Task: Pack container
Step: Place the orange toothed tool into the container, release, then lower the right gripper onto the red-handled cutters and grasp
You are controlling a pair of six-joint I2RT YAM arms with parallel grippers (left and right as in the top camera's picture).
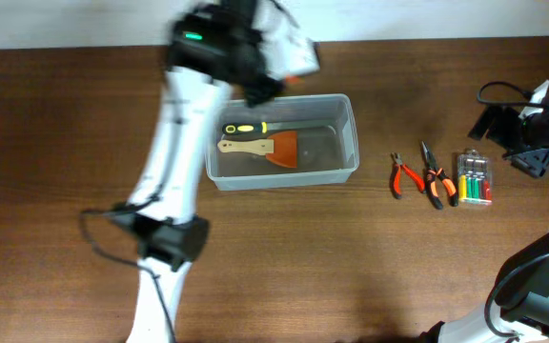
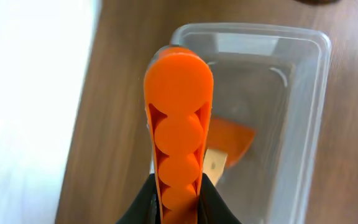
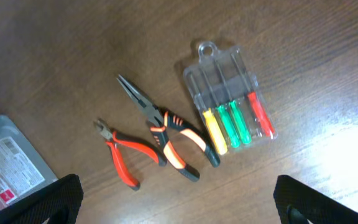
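Note:
The robot's right gripper needs to move to the red pliers next and close on their handle nearer the clear plastic container (image 1: 396,182) (image 3: 120,164).
The clear plastic container (image 1: 346,143) sits mid-table and holds a yellow-and-black handled tool (image 1: 244,128) and a wooden-handled orange scraper (image 1: 265,149); it also shows in the left wrist view (image 2: 303,87). My left gripper (image 2: 178,199) is shut on an orange plastic tool (image 2: 178,118) and holds it above the middle of the container's back edge. In the overhead view that gripper (image 1: 273,67) is blurred. My right gripper (image 3: 179,208) is open and empty above the red pliers (image 3: 126,158), the orange-black pliers (image 3: 166,134) and the small clear case of coloured bits (image 3: 232,106).
The pliers (image 1: 405,176) (image 1: 435,175) and the bit case (image 1: 475,178) lie right of the container. The container's labelled end (image 3: 8,165) is at the left edge of the right wrist view. Cables hang at the table's right and left sides.

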